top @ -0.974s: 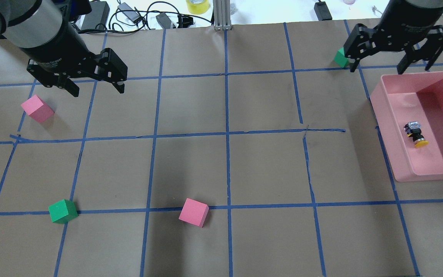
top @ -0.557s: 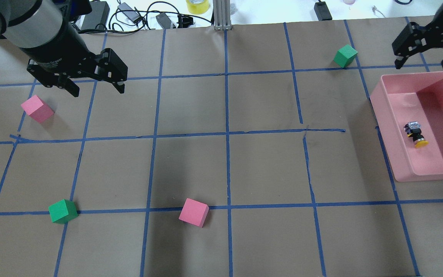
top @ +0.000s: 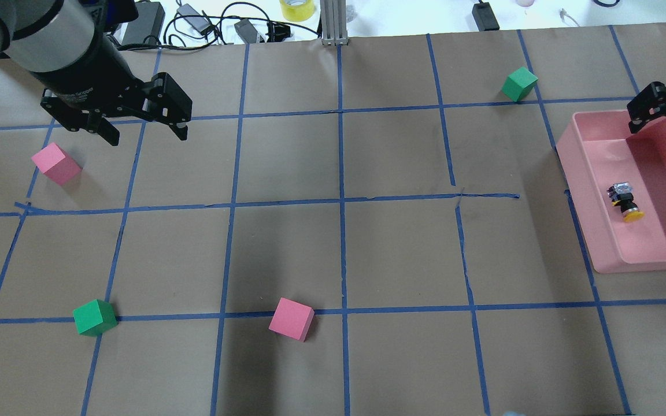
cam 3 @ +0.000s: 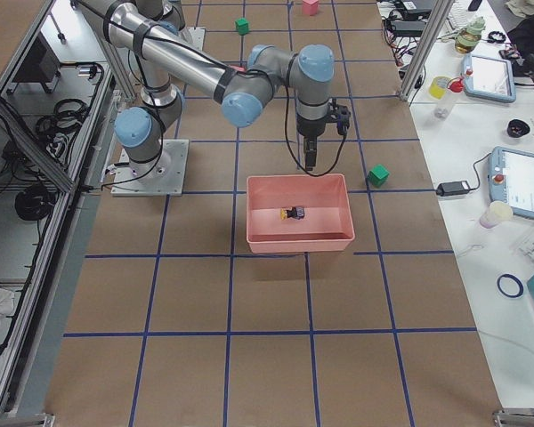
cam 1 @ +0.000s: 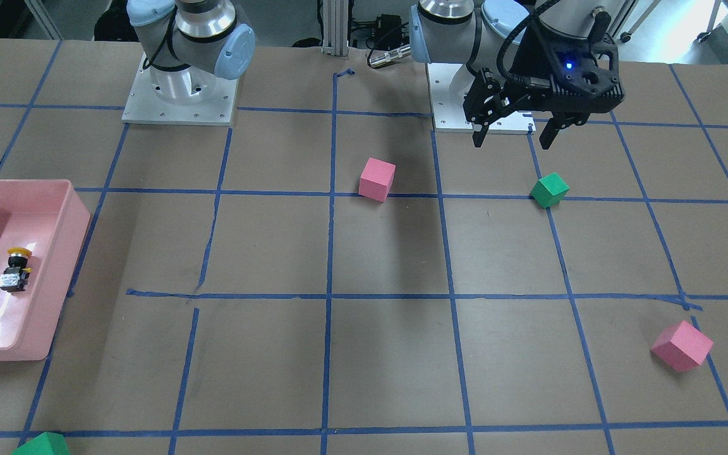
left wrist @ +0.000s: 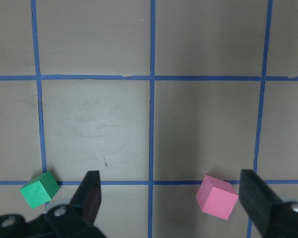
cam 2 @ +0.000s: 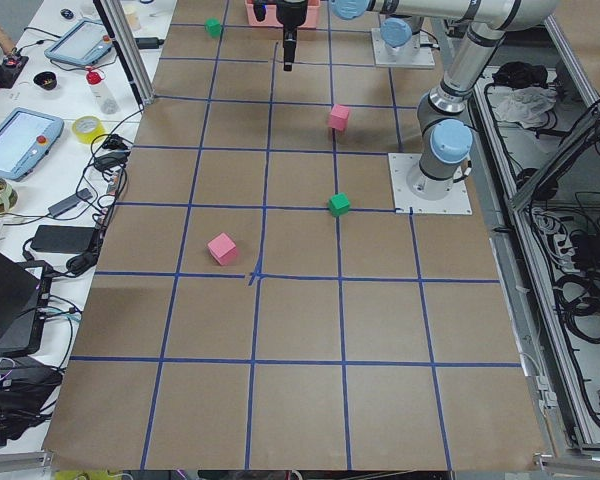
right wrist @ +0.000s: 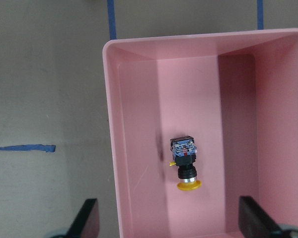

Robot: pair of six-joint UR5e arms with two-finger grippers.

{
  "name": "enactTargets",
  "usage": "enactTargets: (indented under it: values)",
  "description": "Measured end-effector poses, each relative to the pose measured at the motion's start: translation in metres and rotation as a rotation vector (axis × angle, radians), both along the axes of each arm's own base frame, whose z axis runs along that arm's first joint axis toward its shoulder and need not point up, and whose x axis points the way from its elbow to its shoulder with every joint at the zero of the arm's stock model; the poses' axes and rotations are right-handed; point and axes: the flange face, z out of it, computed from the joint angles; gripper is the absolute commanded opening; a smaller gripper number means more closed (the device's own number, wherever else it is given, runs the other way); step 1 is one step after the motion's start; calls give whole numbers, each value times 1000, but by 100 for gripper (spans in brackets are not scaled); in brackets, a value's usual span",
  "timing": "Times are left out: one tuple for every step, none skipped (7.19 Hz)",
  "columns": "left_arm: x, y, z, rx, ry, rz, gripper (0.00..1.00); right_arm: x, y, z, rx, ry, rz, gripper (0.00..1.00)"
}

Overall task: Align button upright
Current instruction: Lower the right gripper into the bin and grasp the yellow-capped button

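Next, I need to move my right gripper to the button's black middle (cam 1: 18,261) (right wrist: 187,171), between its yellow cap and its blue block, and I need to close it there.
The button (top: 625,202) lies on its side on the floor of the pink bin (top: 584,190), yellow cap toward the robot, blue block away. It also shows in the front view as the button (cam 1: 15,268) and in the right wrist view as the button (right wrist: 185,163). My right gripper (top: 665,115) hangs open above the bin's far end, well clear of the button. In the right wrist view its fingertips (right wrist: 256,218) frame the bin (right wrist: 134,148). My left gripper (top: 148,136) stands open over bare table at the far left, holding nothing.
Foam cubes lie scattered: a pink cube (top: 55,163) beside the left gripper, a green cube (top: 95,317) and a pink cube (top: 291,319) near the front, a green cube (top: 519,84) left of the bin. Cables and tape (top: 296,8) line the far edge.
My right gripper has swung to the right, away from the far green cube, and now hovers over the bin's far end. The left arm and the button have not moved.
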Motion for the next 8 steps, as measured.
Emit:
enactTargets:
  values:
    - [0,0,0,1,0,0,100,-10,-2,-20,8,-5,1,100]
    - [0,0,-1,1,0,0,100,-17,-1,-40,17,-15,-4,100]
    - [0,0,-1,1,0,0,100,-24,4,-59,27,-23,-20,100]
    - [0,0,-1,1,1,0,100,-31,10,-77,45,-33,-39,100]
    - [0,0,-1,1,0,0,100,-36,13,-91,65,-40,-50,100]
    - [0,0,-1,1,0,0,100,-42,13,-102,75,-43,-60,100]
    - [0,0,-1,1,0,0,100,-48,11,-113,78,-42,-68,100]
    - [0,0,-1,1,1,0,100,-53,9,-123,80,-42,-72,100]
